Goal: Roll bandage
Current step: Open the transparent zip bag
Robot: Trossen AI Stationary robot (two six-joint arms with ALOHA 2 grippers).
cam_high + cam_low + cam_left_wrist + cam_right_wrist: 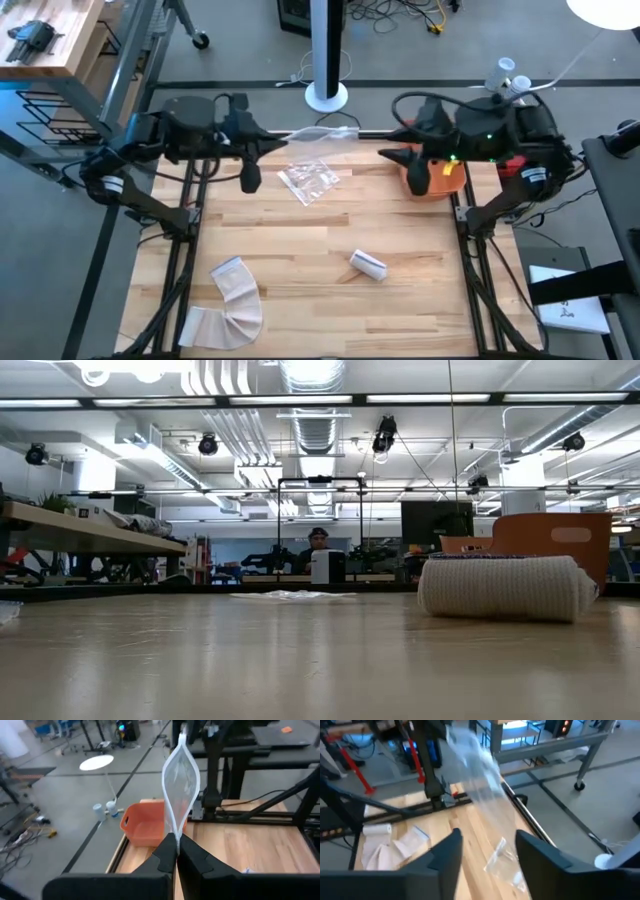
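Next, I turn my right gripper level and pinch the rim at the bag's loose end (pixel 182 741), because the clear bag slants across that gripper's open fingers.
A rolled white bandage (pixel 368 265) lies on its side on the table; it also shows in the low view (pixel 500 588). An unrolled bandage strip (pixel 230 303) lies curved at the near left. My left gripper (pixel 268 141) is shut on a clear plastic bag (pixel 315 133) above the table's far edge. My right gripper (pixel 398 142) is open and empty, facing that bag from the right; the bag hangs ahead of it in its wrist view (pixel 475 755). My left gripper (pixel 176 845) pinches the clear bag's near edge (pixel 173 831) between its two shut fingers. The fingers come level from the table's left. The bag stretches out ahead of them toward the right arm, lifted clear of the table.
A second crumpled clear bag (pixel 310 181) lies on the table below the held one. An orange bin (pixel 440 180) stands at the far right under the right arm. Bare wood (pixel 330 225) lies around the rolled bandage.
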